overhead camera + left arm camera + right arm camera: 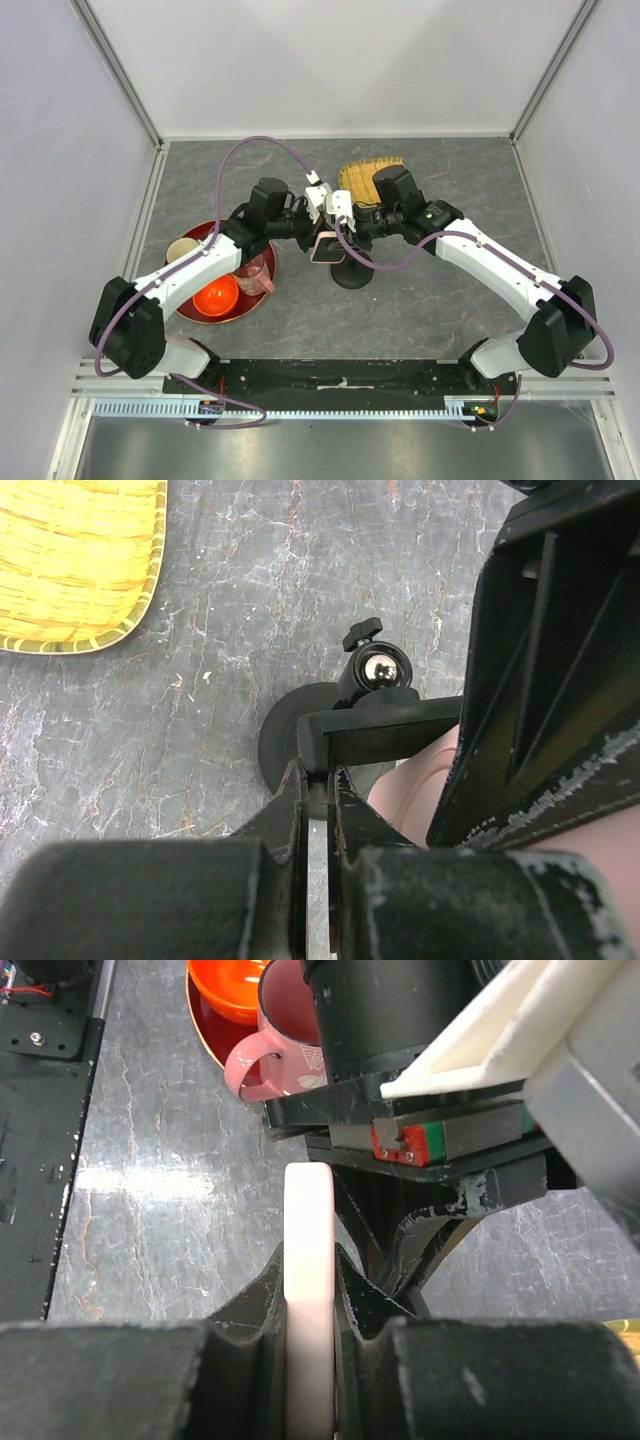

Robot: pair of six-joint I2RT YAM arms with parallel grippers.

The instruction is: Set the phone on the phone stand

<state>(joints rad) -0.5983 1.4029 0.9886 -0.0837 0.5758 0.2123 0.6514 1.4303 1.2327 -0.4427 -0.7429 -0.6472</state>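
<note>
Next, I let go of the phone with my right gripper against the phone stand's flat cradle (360,236), above the round black base.
The phone (324,248) has a pale pink edge and is held on edge above the table centre. My right gripper (342,236) is shut on it; in the right wrist view the pink edge (308,1230) sits between the jaws of that gripper (310,1285). The phone stand (352,272) is black, with a round disc base (285,735), a shiny ball joint (377,670) and a flat cradle arm (385,723). My left gripper (318,780) pinches the cradle's left edge. The phone's pink back (420,790) shows just right of the cradle, close to it.
A red tray (190,310) at the left holds an orange bowl (216,295), a pink mug (255,275) and a beige cup (182,250). A yellow woven tray (362,175) lies behind the grippers. The two grippers are very close together.
</note>
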